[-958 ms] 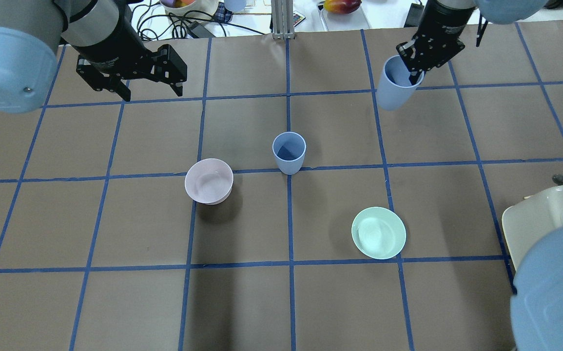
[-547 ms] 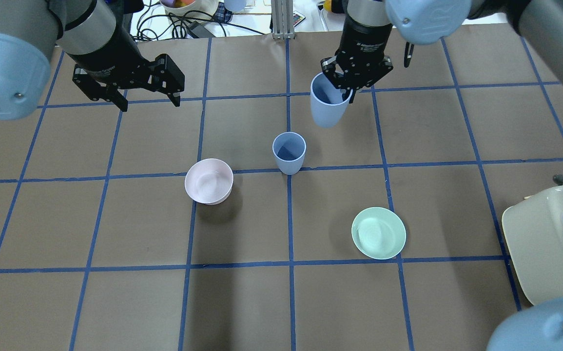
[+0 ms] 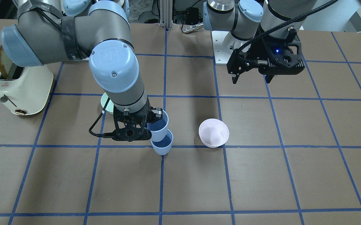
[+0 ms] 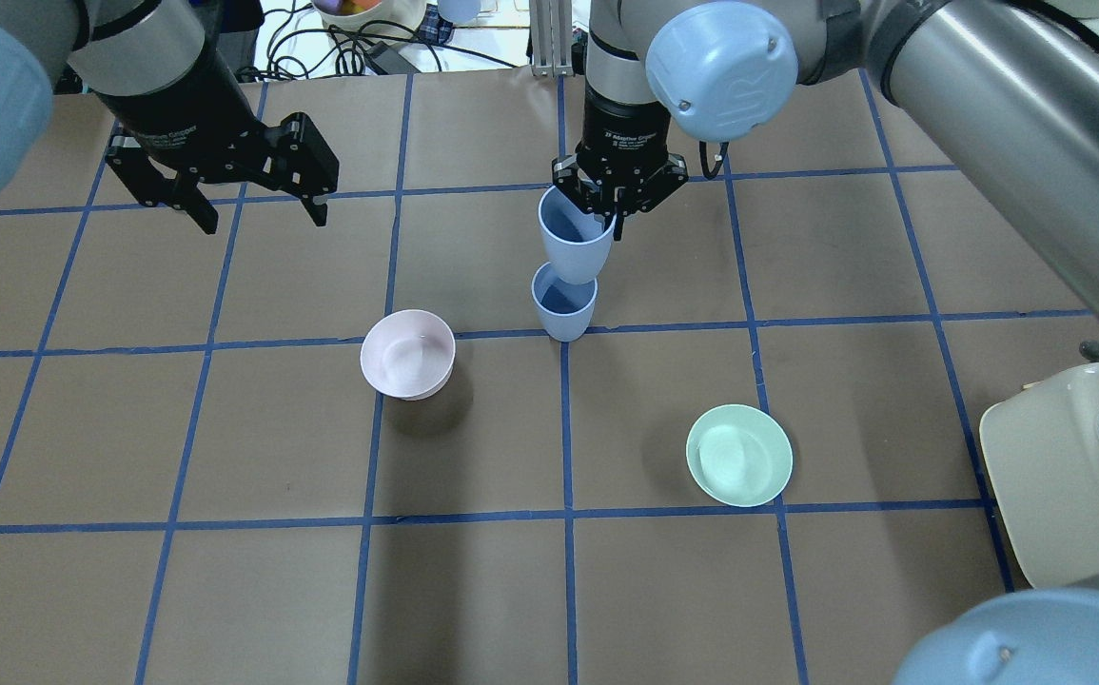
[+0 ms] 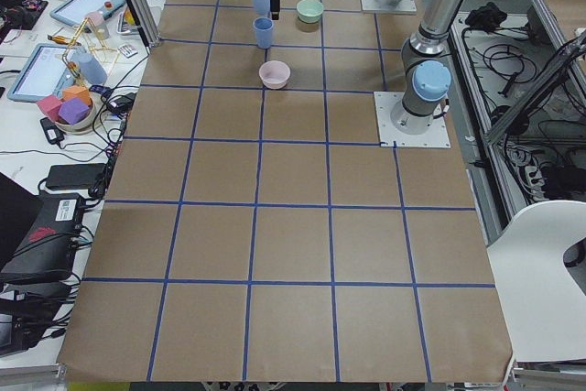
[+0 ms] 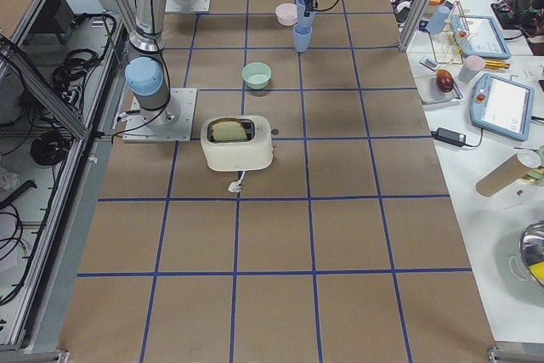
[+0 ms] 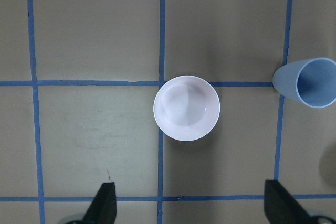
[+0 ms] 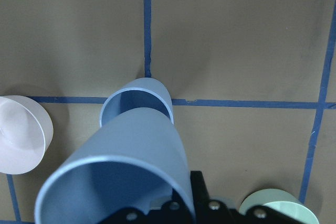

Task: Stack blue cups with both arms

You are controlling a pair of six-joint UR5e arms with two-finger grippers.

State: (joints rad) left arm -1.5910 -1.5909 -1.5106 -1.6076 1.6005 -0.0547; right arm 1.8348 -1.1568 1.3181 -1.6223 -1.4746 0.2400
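The blue cup in my right gripper will be let go inside the standing blue cup (image 3: 163,139) (image 8: 137,103) on the tape crossing.
One blue cup (image 4: 563,306) stands upright at the table's middle, on a tape crossing; it also shows in the front view (image 3: 162,146). My right gripper (image 4: 614,205) is shut on the rim of the second blue cup (image 4: 576,245) and holds it tilted just above and behind the standing one. In the right wrist view the held cup (image 8: 126,166) overlaps the standing cup (image 8: 137,94). My left gripper (image 4: 262,219) is open and empty, high over the far left, above the pink bowl (image 7: 186,107). The standing cup shows at the left wrist view's right edge (image 7: 310,82).
The pale pink bowl (image 4: 407,354) sits left of the standing cup. The mint-green bowl (image 4: 739,455) sits nearer, to the right. A cream toaster (image 4: 1063,466) stands at the right edge. Cables and clutter lie beyond the far table edge.
My right gripper has carried its blue cup leftward from the far right to just over the standing cup. My left gripper has drifted slightly left and stays open.
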